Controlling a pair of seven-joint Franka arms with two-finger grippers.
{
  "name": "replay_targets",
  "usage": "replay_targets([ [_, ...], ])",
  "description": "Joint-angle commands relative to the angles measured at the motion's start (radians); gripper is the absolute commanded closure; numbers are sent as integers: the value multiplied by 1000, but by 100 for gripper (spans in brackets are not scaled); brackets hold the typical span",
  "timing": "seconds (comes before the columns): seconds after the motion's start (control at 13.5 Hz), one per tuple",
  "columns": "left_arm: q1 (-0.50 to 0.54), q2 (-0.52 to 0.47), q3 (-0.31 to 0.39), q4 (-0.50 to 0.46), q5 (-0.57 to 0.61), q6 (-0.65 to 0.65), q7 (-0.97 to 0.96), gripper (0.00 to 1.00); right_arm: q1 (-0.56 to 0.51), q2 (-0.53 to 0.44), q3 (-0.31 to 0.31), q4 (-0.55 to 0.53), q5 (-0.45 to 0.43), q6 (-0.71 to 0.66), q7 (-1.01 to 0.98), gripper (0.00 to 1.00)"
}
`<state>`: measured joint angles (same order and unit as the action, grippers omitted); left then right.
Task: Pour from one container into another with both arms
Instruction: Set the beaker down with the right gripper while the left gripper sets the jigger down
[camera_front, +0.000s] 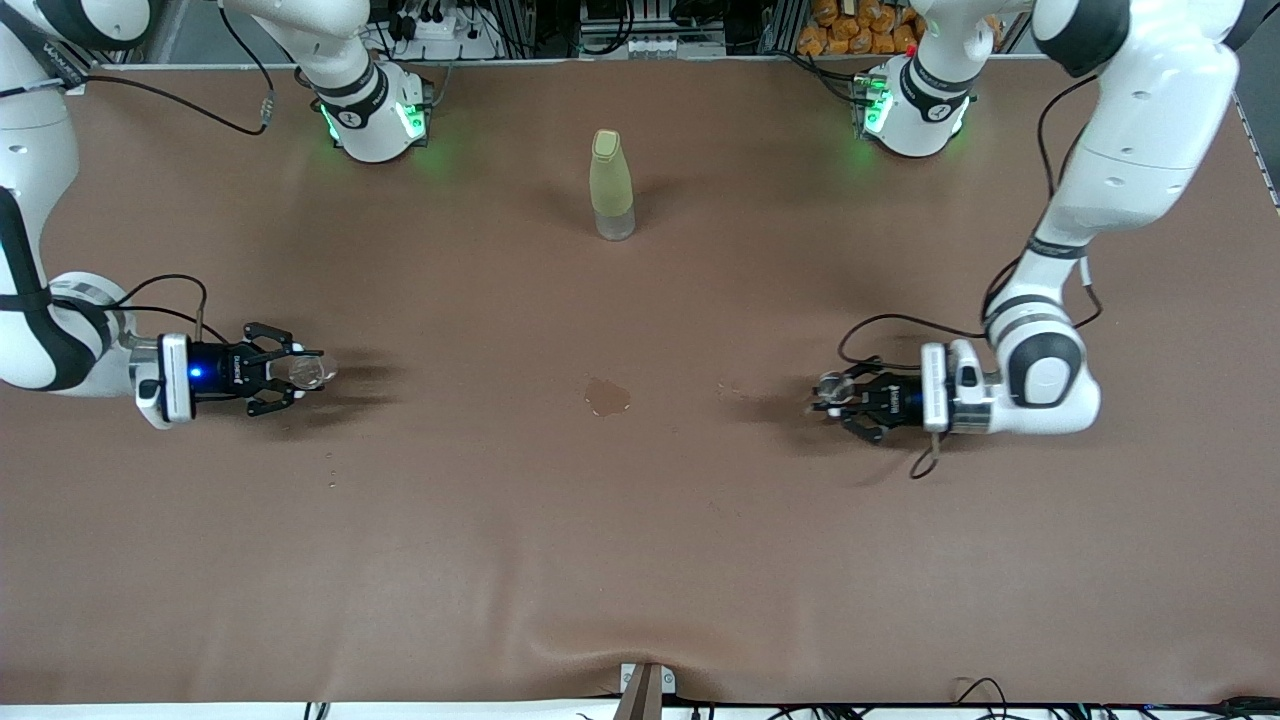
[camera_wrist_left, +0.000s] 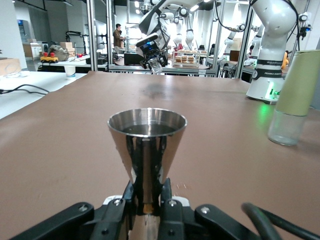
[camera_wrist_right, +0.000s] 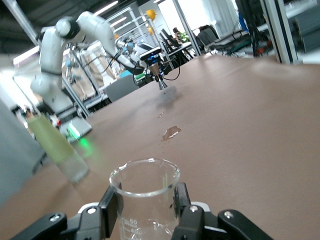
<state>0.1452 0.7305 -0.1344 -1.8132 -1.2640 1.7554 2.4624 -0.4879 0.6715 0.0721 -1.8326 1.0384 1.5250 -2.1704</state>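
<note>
Next, my left gripper releases the small metal cup on the brown mat (camera_front: 956, 386) under its own wrist, toward the gripper's base.
My right gripper (camera_front: 300, 372) is shut on the tiny clear glass cup (camera_front: 312, 372), holding it low over the table at the right arm's end. In the right wrist view the cup (camera_wrist_right: 145, 192) stands upright between the fingers (camera_wrist_right: 111, 207), with printed marks on its wall. My left gripper (camera_front: 835, 395) is shut on the small metal cup (camera_front: 828, 390) low over the table at the left arm's end. In the left wrist view the metal cup (camera_wrist_left: 147, 137) is upright, gripped at its thin waist. The two cups are far apart, with the table's middle between them.
A tall yellow-green bottle (camera_front: 611, 185) stands mid-table near the bases; it also shows as the bottle (camera_wrist_left: 295, 95) and the bottle (camera_wrist_right: 57, 145) in the wrist views. A small wet patch (camera_front: 607, 397) lies on the brown mat between the grippers. Droplets (camera_front: 332, 470) lie near the right gripper.
</note>
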Motion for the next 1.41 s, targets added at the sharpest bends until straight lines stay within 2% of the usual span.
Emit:
replay_targets([
  [0.0, 107, -43, -10, -60, 78, -34, -10, 100, -61, 42, 0, 41, -47, -9, -184, 86],
  [0.22, 226, -43, -10, -63, 149, -51, -10, 100, -142, 95, -6, 91, -118, -12, -296, 85],
  [0.37, 279, -45, -8, -63, 185, -51, -7, 100, -176, 152, -5, 110, -126, -22, -376, 84],
  [0.67, 367, -8, -5, -57, 202, -51, 10, 100, -155, 249, 0, 135, -118, -75, -401, 81],
  [0.82, 382, 6, -4, -52, 209, -53, 23, 100, -146, 254, 0, 136, -116, -72, -401, 81],
  [0.89, 386, 9, -4, -52, 228, -53, 33, 100, -146, 254, 0, 136, -115, -71, -398, 78],
  [1.11, 405, 39, -5, -51, 232, -53, 38, 100, -141, 260, -2, 138, -121, -63, -391, 45],
  [1.26, 404, 40, -4, -51, 232, -53, 38, 100, -138, 260, 0, 136, -123, -71, -381, 20],
  [1.34, 404, 41, -4, -51, 233, -53, 38, 97, -139, 258, 0, 136, -121, -72, -362, 13],
])
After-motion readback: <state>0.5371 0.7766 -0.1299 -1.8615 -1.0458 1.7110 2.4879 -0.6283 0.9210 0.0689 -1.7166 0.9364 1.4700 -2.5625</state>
